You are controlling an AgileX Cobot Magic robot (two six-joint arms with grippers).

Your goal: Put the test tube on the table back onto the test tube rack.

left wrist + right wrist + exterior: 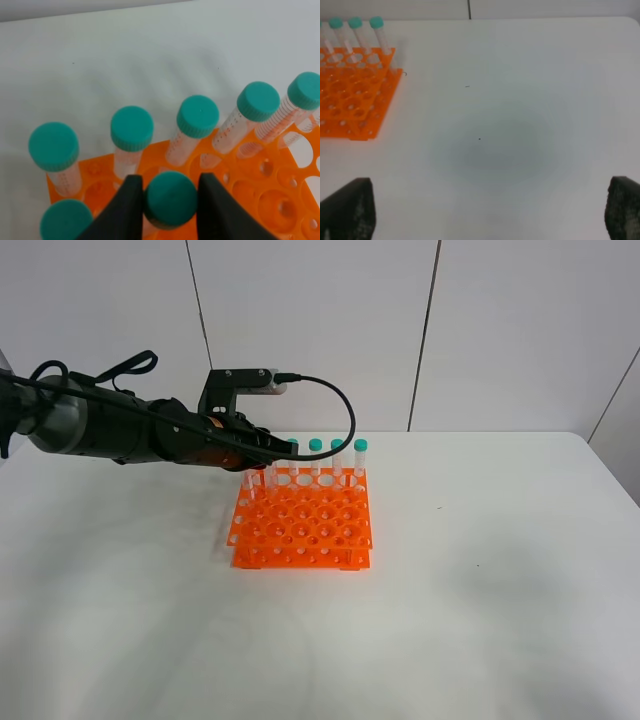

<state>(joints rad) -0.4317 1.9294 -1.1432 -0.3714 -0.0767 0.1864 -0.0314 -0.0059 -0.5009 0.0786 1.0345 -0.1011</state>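
The robot's left gripper will release the test tube in the orange rack's hole (271, 487) (150, 230) just in front of the back row.
My left gripper (268, 452) reaches over the back left of the orange test tube rack (300, 525). In the left wrist view the gripper (170, 197) is shut on the teal cap of a test tube (170, 201), held upright over the rack (260, 185) just in front of the back row. Its lower part is hidden. Several other teal-capped tubes (198, 116) stand in the back row (337, 446). My right gripper (486, 205) is open and empty above the white table (520, 100), to the right of the rack (350, 100). It does not show in the exterior high view.
The rack sits mid-table, a little left of centre. The white table (480, 590) spreads wide to the right and front of it. A white panelled wall stands behind the table's far edge. A black cable loops over the left arm.
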